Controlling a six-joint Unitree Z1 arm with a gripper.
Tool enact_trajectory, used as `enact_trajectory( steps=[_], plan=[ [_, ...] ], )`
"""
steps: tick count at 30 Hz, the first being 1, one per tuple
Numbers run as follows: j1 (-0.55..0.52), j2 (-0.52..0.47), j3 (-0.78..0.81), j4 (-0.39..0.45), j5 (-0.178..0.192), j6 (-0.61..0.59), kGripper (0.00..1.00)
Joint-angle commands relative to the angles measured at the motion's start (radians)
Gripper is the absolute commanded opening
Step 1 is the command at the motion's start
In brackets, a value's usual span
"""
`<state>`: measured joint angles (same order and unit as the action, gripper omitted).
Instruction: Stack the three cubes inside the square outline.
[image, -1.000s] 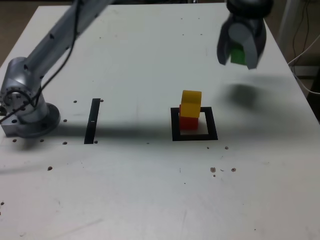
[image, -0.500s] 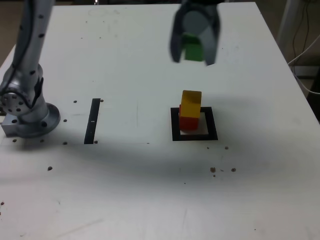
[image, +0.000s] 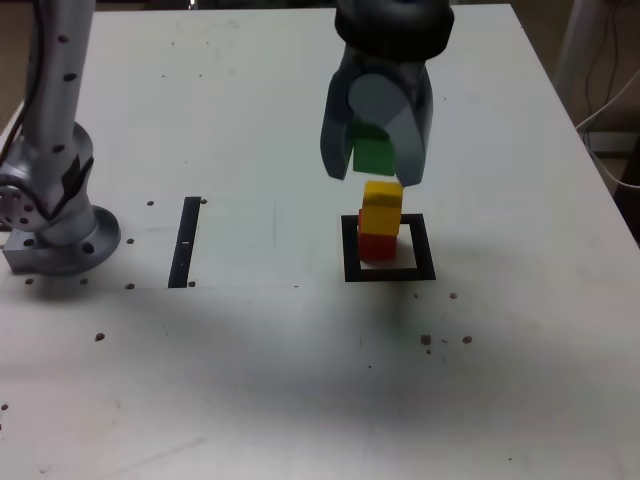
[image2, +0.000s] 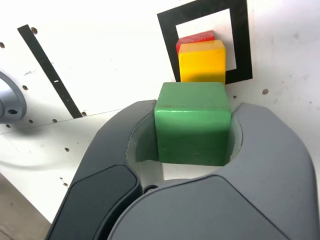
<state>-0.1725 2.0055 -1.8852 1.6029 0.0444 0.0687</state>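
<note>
The green cube, now held just above the stack, will go down on top of the yellow cube (image: 385, 184) (image2: 202, 70) from my gripper.
My gripper (image: 375, 172) (image2: 192, 117) is shut on the green cube (image: 374, 155) (image2: 193, 125) and holds it in the air just above the stack. The yellow cube (image: 381, 206) (image2: 202, 61) sits on the red cube (image: 376, 245) (image2: 195, 39), a little skewed, inside the square outline (image: 389, 272) (image2: 240, 47). In the exterior view the green cube hangs slightly to the left of the yellow one and close over its top. Whether they touch I cannot tell.
A narrow black strip (image: 185, 241) (image2: 47, 67) lies on the white table (image: 280, 380) to the exterior view's left of the outline. The arm's base (image: 50, 215) stands at that view's far left. Cables (image: 610, 110) hang past the table's right edge.
The gripper has carried the green cube from the table's far right corner leftward and up, to just above the yellow cube. The stack has not moved.
</note>
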Motion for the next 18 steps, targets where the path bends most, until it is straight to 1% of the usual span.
enact_trajectory(
  steps=[1, 6, 12, 18],
  plan=[
    [-0.005, 0.006, 0.01, 0.006, -0.005, -0.011, 0.12],
    [-0.005, 0.011, 0.037, -0.012, -0.009, -0.022, 0.15],
    [0.01, 0.03, 0.066, -0.046, -0.004, -0.021, 0.18],
    [0.032, 0.036, 0.072, -0.054, -0.007, -0.005, 0.22]
  ],
)
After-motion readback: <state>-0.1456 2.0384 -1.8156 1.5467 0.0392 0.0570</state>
